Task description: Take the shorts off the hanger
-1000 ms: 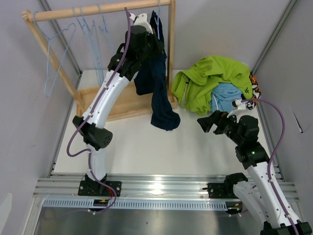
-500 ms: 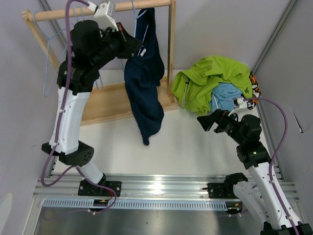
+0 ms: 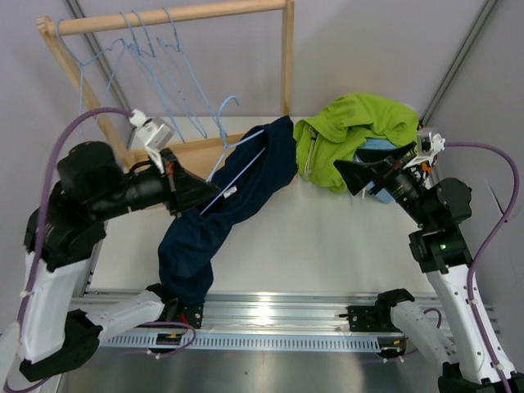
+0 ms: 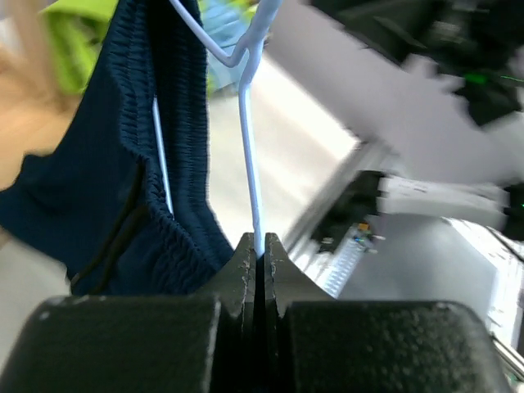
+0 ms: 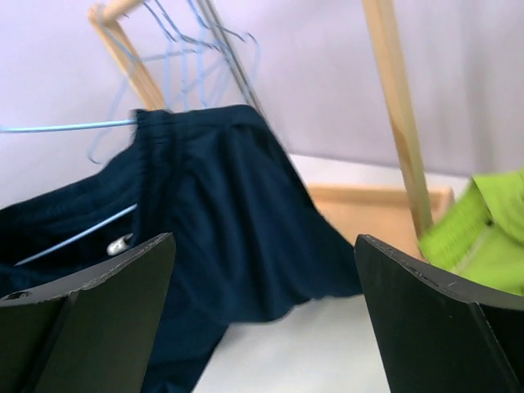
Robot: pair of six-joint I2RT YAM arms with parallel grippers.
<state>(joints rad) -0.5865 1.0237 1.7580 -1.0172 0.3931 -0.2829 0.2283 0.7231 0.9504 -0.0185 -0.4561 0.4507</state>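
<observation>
The navy shorts' top corner [image 3: 289, 128] [image 5: 252, 123], beside the post of the wooden rack, is to be gripped next by my right gripper, which should go there and close.
My left gripper [image 3: 201, 201] is shut on the wire of a light-blue hanger [image 3: 233, 168], off the rail and high above the table. Dark navy shorts [image 3: 237, 196] hang on that hanger and trail down to the near rail. In the left wrist view the hanger wire [image 4: 250, 147] runs up from between the closed fingertips of my left gripper [image 4: 260, 246], with the navy waistband [image 4: 139, 123] beside it. My right gripper [image 3: 354, 176] stands open, empty, just right of the shorts; its view faces the navy fabric [image 5: 221, 221]. Lime green shorts [image 3: 360, 131] lie piled over light blue ones [image 3: 378, 149].
The wooden rack's rail [image 3: 180, 15] carries several empty blue hangers [image 3: 155, 57]. Its right post [image 3: 287, 57] stands between the navy shorts and the green pile. The rack's base [image 3: 188, 155] lies behind my left gripper. Metal rails [image 3: 270, 315] run along the near edge.
My left arm lifted the hanger with the navy shorts off the rail and drew it down toward the near left. My right gripper rose and turned toward the shorts, still open.
</observation>
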